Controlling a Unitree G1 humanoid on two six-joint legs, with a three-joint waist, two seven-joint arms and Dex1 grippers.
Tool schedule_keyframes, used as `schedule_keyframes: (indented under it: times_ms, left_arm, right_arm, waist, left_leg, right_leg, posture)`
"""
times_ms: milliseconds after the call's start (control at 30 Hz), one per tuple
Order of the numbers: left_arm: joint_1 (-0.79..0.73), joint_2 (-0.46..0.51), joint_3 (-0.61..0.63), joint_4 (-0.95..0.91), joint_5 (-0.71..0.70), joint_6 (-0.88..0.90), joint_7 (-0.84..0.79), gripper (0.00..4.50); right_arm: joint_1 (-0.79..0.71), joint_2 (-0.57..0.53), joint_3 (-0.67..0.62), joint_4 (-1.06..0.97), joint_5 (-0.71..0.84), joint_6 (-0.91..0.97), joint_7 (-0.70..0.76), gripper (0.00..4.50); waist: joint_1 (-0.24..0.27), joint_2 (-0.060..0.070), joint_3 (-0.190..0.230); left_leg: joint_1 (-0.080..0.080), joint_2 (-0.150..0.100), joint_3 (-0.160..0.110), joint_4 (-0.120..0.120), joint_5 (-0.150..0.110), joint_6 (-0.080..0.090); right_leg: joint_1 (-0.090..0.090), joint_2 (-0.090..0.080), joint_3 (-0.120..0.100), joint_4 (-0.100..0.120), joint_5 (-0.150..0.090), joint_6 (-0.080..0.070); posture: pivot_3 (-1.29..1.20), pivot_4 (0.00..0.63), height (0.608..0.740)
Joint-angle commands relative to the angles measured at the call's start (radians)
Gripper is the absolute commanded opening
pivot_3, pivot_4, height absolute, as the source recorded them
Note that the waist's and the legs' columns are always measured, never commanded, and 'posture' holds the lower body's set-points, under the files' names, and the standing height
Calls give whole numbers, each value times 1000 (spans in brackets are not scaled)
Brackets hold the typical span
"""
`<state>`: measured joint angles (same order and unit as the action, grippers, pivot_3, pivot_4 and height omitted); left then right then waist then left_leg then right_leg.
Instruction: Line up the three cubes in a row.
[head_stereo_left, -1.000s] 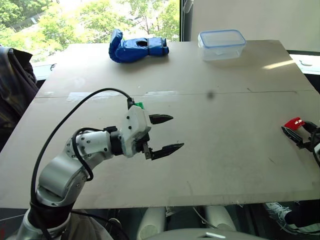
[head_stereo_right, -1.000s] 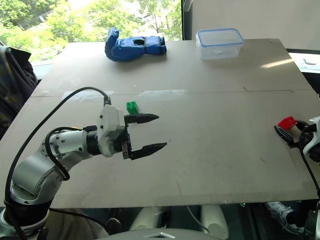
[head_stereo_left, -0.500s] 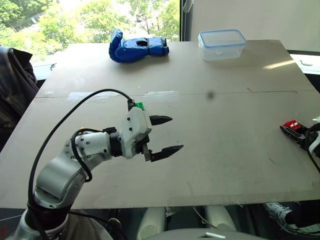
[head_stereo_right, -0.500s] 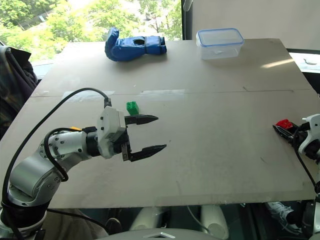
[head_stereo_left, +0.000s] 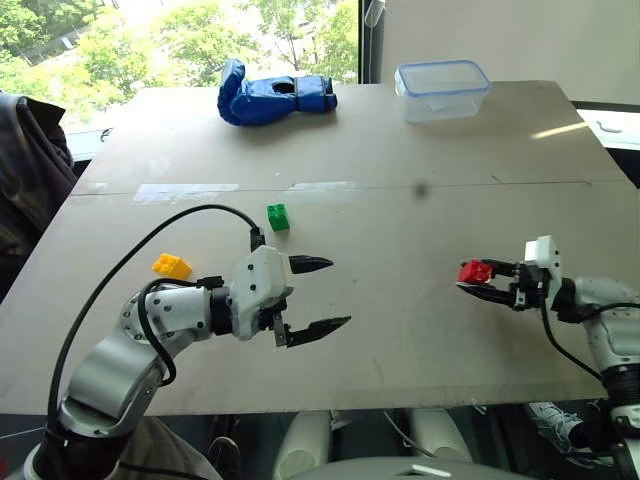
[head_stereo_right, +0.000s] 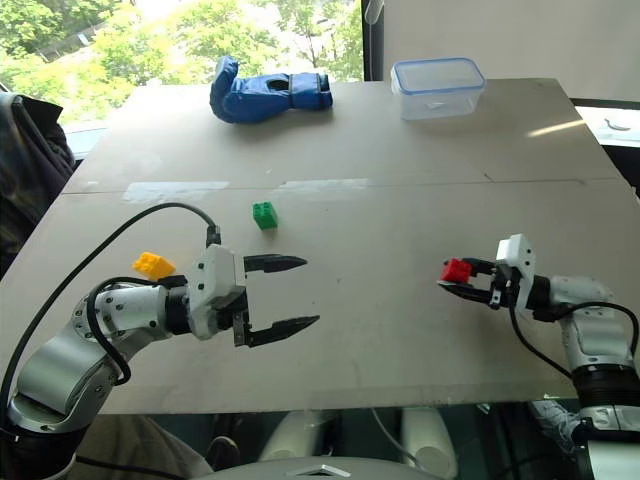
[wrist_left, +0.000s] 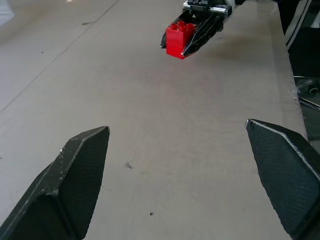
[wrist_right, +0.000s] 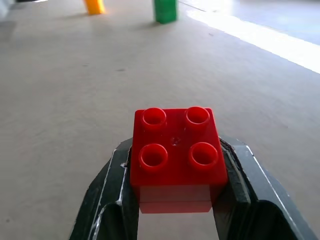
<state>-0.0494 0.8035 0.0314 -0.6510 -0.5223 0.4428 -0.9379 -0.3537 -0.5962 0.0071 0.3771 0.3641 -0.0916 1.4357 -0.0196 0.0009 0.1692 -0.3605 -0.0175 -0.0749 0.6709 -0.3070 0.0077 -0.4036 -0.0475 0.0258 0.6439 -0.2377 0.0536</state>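
Note:
My right gripper is to put the red cube, held just above the table, down on the bare tabletop (head_stereo_left: 447, 269) just beyond its fingers, toward the green cube.
My right gripper (head_stereo_left: 478, 282) is shut on the red cube (head_stereo_left: 474, 271), holding it just above the table right of centre. In the right wrist view the red cube (wrist_right: 175, 150) sits studs-up between the two fingers. The green cube (head_stereo_left: 277, 216) stands on the table left of centre, and the yellow cube (head_stereo_left: 171, 266) lies further left and nearer me. My left gripper (head_stereo_left: 325, 295) is open and empty, pointing right toward the red cube (wrist_left: 177, 40), with the green cube behind it and the yellow cube beside its forearm.
A blue glove (head_stereo_left: 272, 93) and a clear plastic container (head_stereo_left: 442, 88) lie at the table's far edge. A dark jacket (head_stereo_left: 25, 170) hangs off the left side. Bare tabletop (head_stereo_left: 400, 240) spans the gap between the two grippers.
My right gripper has closed on the red cube and swung it left from the table's right edge toward the middle. The left gripper has drawn back and down slightly, uncovering the yellow cube.

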Motion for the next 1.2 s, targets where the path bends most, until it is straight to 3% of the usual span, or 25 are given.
schedule_keyframes:
  times_ms: [33,267,333,700,1200]
  left_arm:
    - [26,19,38,-15,-3,-42,-29,4454]
    - [97,42,111,-44,-12,-56,-39,4454]
    - [113,41,127,-63,-23,-48,-31,4454]
    - [156,41,149,-83,-50,-49,-36,4454]
    - [120,51,148,-43,-55,-54,-83,4454]
  right_arm:
    - [-115,12,36,167,-25,-102,139,1360]
    - [-336,19,161,483,-69,-212,179,1360]
    - [-373,19,182,542,-93,-151,179,1360]
    - [-398,26,192,592,-184,-179,96,1360]
    - [-428,26,197,530,-161,-263,179,1360]
  waist:
    - [1,0,1]
    - [3,0,2]
    - [3,0,2]
    - [2,-2,0]
    - [3,-2,0]
  left_leg:
    - [-1,0,0,0,0,-1]
    - [-2,0,0,-1,0,-1]
    - [-2,0,-1,-2,0,-1]
    - [-1,0,0,-1,0,-1]
    - [0,0,0,0,1,-2]
  right_leg:
    - [0,0,0,0,0,0]
    - [-2,-2,0,-1,0,0]
    - [-2,-2,-1,-1,0,0]
    - [-1,-2,-1,1,1,-2]
    - [-1,-1,-1,2,2,-2]
  posture:
    - [0,150,740]
    - [0,150,740]
    - [0,150,740]
    - [0,150,740]
    - [0,150,740]
